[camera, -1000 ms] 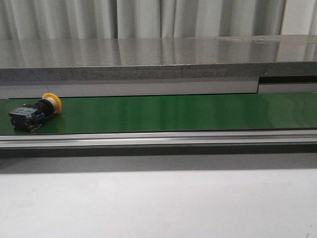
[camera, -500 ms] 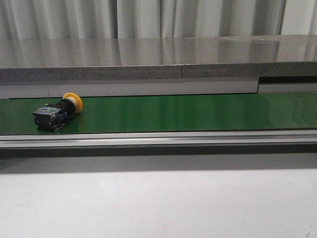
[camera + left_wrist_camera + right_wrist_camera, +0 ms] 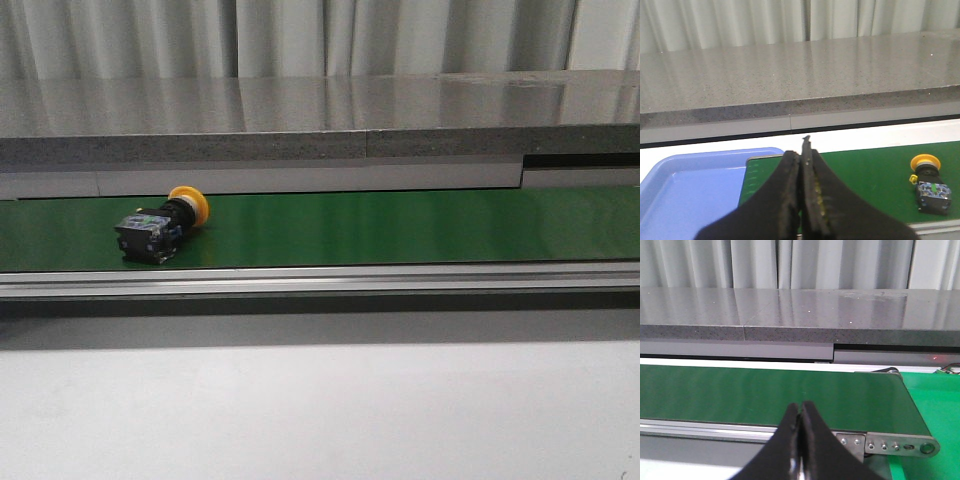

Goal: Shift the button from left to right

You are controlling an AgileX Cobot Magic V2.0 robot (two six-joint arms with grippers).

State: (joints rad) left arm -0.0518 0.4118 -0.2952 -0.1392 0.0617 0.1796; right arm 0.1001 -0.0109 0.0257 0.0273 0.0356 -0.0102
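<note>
I should close my right gripper on the black body (image 3: 152, 234) of the button, behind its yellow-orange cap.
The button (image 3: 160, 228), a yellow-orange mushroom cap on a black boxy body, lies on its side on the green conveyor belt (image 3: 400, 225), left of the belt's middle. It also shows in the left wrist view (image 3: 930, 184), to the right of my left gripper (image 3: 802, 152). The left gripper is shut and empty, above the belt's left end. My right gripper (image 3: 801, 410) is shut and empty, above the belt's near rail close to the belt's right end. Neither gripper shows in the front view.
A blue tray (image 3: 690, 192) sits off the belt's left end. A grey stone counter (image 3: 320, 120) runs behind the belt. An aluminium rail (image 3: 320, 280) edges the belt's near side. A bright green surface (image 3: 935, 400) lies past the belt's right end.
The button has travelled to the right along the belt, from the far left edge towards the middle. It keeps the same lying pose.
</note>
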